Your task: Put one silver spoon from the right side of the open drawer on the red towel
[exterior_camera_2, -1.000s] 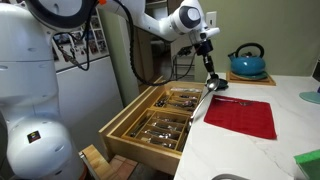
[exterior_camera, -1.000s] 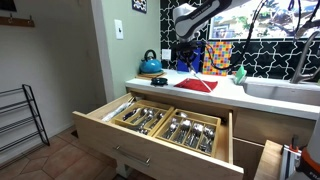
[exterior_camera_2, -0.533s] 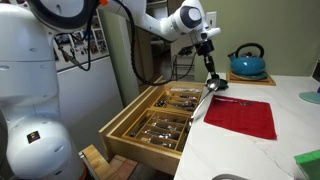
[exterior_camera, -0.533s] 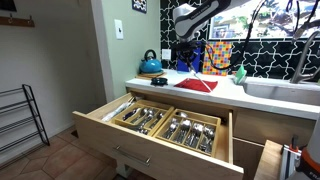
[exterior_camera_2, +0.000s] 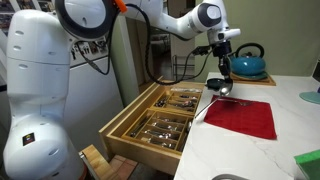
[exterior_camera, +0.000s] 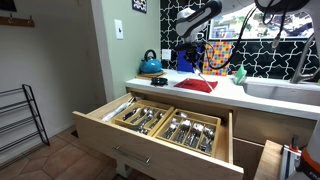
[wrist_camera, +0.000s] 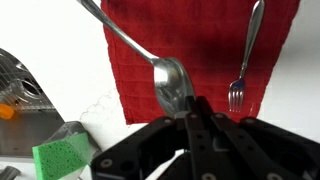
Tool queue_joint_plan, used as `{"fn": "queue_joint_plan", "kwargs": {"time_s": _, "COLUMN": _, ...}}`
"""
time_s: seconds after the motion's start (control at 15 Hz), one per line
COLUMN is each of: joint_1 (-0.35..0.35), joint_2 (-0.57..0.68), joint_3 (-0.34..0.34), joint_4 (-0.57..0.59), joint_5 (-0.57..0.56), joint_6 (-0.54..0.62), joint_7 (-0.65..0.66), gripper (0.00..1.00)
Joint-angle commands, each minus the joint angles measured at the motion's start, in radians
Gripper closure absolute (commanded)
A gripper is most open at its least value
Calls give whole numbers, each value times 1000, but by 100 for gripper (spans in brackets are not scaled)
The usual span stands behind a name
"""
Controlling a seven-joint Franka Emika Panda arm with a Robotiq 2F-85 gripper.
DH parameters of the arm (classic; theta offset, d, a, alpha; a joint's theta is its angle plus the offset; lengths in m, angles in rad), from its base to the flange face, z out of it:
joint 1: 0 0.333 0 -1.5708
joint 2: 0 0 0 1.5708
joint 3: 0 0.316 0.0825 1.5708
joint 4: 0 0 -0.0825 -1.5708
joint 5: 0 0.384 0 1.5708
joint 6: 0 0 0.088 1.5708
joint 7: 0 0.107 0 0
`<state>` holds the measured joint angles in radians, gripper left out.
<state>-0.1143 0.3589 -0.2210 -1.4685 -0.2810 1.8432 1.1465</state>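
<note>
The robot's gripper will release the silver spoon on the red towel (exterior_camera: 201, 84) (wrist_camera: 203, 75) next to the silver fork, toward the sink.
My gripper (exterior_camera_2: 222, 80) is shut on the bowl of a silver spoon (wrist_camera: 170, 85). It holds the spoon above the far end of the red towel (exterior_camera_2: 242, 116) on the white counter. In the wrist view the spoon's handle slants away to the upper left, past the towel (wrist_camera: 205, 40) edge and over the counter. In an exterior view the handle (exterior_camera_2: 205, 108) hangs down toward the drawer side. A silver fork (wrist_camera: 243, 62) lies on the towel. The open drawer (exterior_camera: 165, 125) holds trays with several pieces of cutlery. The gripper (exterior_camera: 189, 56) is small and far in the other exterior view.
A blue kettle (exterior_camera_2: 246, 63) stands behind the towel. A green sponge (wrist_camera: 62, 156) lies on the counter well away from the gripper, and shows at the counter's front corner (exterior_camera_2: 308, 161). A sink (exterior_camera: 285, 90) is beside the towel. The robot's white base (exterior_camera_2: 45, 110) stands by the drawer.
The gripper has moved a little with the spoon, and hangs over the red towel's end. The arm has swung with it.
</note>
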Motion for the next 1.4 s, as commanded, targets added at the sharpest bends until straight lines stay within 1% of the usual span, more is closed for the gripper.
{"fn": "queue_joint_plan", "kwargs": {"time_s": 0.0, "joint_1": -51, "joint_2": 137, "joint_3": -19, "joint_4": 199, "joint_5": 102, "joint_6": -94, "joint_7": 35, "gripper": 98}}
{"fn": "queue_joint_plan", "kwargs": {"time_s": 0.27, "joint_1": -123, "joint_2": 263, "joint_3": -32, "joint_4": 388, "joint_5": 205, "joint_6": -187, "joint_7": 60, "gripper": 98}}
{"fn": "queue_joint_plan", "kwargs": {"time_s": 0.47, "joint_1": -193, "joint_2": 346, "joint_3": -29, "joint_4": 517, "joint_5": 298, "joint_6": -277, "joint_7": 85, "gripper": 98}}
{"fn": "queue_joint_plan", "kwargs": {"time_s": 0.6, "joint_1": -240, "joint_2": 402, "joint_3": -23, "joint_4": 607, "joint_5": 356, "joint_6": -346, "joint_7": 129, "gripper": 98}}
{"fn": "queue_joint_plan", "kwargs": {"time_s": 0.73, "joint_1": -276, "joint_2": 446, "joint_3": -22, "joint_4": 680, "joint_5": 404, "joint_6": -389, "joint_7": 189, "gripper": 98}}
{"fn": "queue_joint_plan", "kwargs": {"time_s": 0.93, "joint_1": -329, "joint_2": 494, "joint_3": -14, "joint_4": 769, "joint_5": 475, "joint_6": -435, "joint_7": 270, "gripper": 98}}
{"fn": "queue_joint_plan", "kwargs": {"time_s": 1.33, "joint_1": -407, "joint_2": 542, "joint_3": 29, "joint_4": 830, "joint_5": 569, "joint_6": -446, "joint_7": 468, "gripper": 98}}
